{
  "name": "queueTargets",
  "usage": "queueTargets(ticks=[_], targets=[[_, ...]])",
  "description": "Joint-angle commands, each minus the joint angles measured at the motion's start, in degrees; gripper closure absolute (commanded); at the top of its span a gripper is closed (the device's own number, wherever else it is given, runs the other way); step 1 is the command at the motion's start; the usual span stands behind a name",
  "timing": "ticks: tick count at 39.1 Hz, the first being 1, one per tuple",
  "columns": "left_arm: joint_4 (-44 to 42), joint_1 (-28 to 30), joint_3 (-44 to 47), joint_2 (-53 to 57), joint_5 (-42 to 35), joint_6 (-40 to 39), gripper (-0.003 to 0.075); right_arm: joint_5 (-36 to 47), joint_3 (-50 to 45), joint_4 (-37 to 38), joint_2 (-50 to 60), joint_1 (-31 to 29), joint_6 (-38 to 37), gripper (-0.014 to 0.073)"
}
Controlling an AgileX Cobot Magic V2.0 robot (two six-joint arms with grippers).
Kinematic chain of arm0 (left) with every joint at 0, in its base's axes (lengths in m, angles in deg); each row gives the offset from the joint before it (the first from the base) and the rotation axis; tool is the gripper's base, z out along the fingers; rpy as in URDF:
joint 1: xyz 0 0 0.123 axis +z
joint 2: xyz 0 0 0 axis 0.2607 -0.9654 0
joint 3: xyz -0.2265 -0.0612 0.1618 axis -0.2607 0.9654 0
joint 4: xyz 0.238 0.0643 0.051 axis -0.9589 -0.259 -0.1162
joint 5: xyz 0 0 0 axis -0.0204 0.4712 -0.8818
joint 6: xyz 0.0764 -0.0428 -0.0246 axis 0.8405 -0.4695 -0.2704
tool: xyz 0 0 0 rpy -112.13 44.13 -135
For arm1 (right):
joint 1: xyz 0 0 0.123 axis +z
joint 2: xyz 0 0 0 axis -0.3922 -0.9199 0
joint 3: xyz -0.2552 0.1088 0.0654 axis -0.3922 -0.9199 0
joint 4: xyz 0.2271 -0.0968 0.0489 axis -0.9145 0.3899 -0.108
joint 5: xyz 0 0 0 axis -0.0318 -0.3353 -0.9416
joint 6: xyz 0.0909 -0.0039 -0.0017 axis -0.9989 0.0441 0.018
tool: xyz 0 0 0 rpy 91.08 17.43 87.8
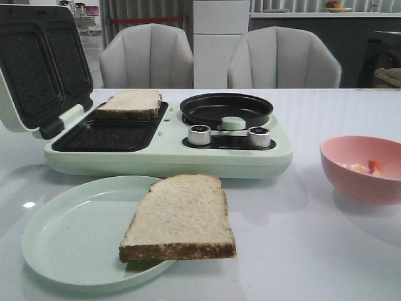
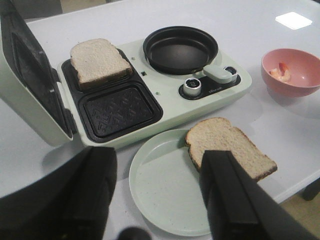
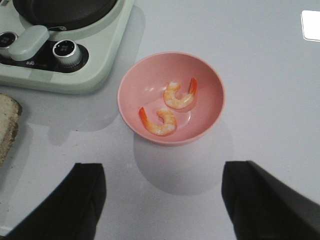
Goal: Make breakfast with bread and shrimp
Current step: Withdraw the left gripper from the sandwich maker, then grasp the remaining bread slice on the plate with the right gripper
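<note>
Next, I move my right gripper to the bread slice on the pale green plate and close it on the slice's overhanging side crust (image 1: 223, 205) (image 3: 13, 130).
One bread slice (image 1: 130, 103) lies in the far well of the open sandwich maker (image 1: 163, 157); it also shows in the left wrist view (image 2: 99, 62). The second bread slice (image 1: 180, 217) rests on the pale green plate (image 1: 69, 238), overhanging its right rim (image 2: 227, 146). Two shrimp (image 3: 170, 107) lie in the pink bowl (image 3: 210, 80), also seen in the front view (image 1: 366, 167). My left gripper (image 2: 157, 192) is open and empty above the plate. My right gripper (image 3: 162, 197) is open and empty, short of the bowl. Neither gripper shows in the front view.
The sandwich maker's lid (image 1: 37, 63) stands open at the left. A black round pan (image 1: 225, 108) and two knobs (image 1: 229, 135) sit on its right half. Two grey chairs (image 1: 219, 59) stand behind the table. The table edge (image 2: 300, 187) runs close to the plate.
</note>
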Motion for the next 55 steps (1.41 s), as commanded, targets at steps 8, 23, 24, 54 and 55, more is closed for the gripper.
queueTargets(ticks=[8,23,24,54,55], targets=[[-1.8,-0.2,1.3,1.4,-5.2,0.1,0.0297,-4.8,1.9,-11.9,-2.2,-0.1,0.4,0.0003],[-0.8,-0.2,1.3,1.3,-5.2,0.1,0.0297,-3.6,-0.9,-41.4,-21.3,8.5,20.3,0.0003],[-0.8,-0.2,1.3,1.3,-5.2,0.1,0.0297,-2.3,-0.9,-42.9,-23.0,10.1,20.5,0.0003],[-0.8,-0.2,1.3,1.3,-5.2,0.1,0.0297,-1.4,14.2,-65.6,-54.4,18.3,38.7,0.0035],[-0.8,-0.2,1.3,1.3,-5.2,0.1,0.0297,-2.0,14.2,-68.1,-54.9,18.3,41.0,0.0035]])
